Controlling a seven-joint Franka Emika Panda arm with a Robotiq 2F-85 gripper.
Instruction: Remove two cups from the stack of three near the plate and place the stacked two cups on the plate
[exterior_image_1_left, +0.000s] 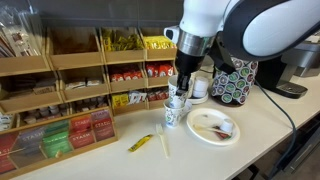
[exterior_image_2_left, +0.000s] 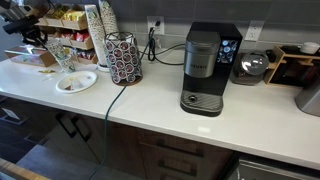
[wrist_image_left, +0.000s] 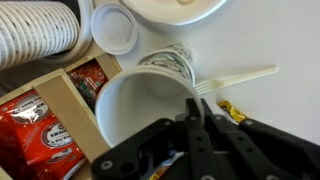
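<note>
Next, I release the two cups, now held above the cup left beside the plate, on the far part of the white plate (exterior_image_1_left: 208, 119), behind its brown and red bits.
The short stack of printed white paper cups (exterior_image_1_left: 173, 113) stands on the counter just beside the plate (exterior_image_1_left: 212, 128). My gripper (exterior_image_1_left: 179, 95) is right over the stack. In the wrist view my fingers (wrist_image_left: 193, 108) are shut on the rim of the top cup (wrist_image_left: 135, 105), and the greenish print shows on the cup wall below it (wrist_image_left: 172, 62). I cannot tell how many of the nested cups the grip holds. The plate is white with brown and red bits and also shows in an exterior view (exterior_image_2_left: 75, 83) and at the top of the wrist view (wrist_image_left: 175, 8).
A yellow packet (exterior_image_1_left: 140, 143) and a white plastic fork (exterior_image_1_left: 163, 140) lie in front of the cups. Wooden tea shelves (exterior_image_1_left: 70, 90) stand alongside. A pod carousel (exterior_image_1_left: 232, 80), the tall column of printed cups (exterior_image_2_left: 99, 30) and a coffee machine (exterior_image_2_left: 205, 70) stand nearby. A white lid (wrist_image_left: 113, 25) lies by the plate.
</note>
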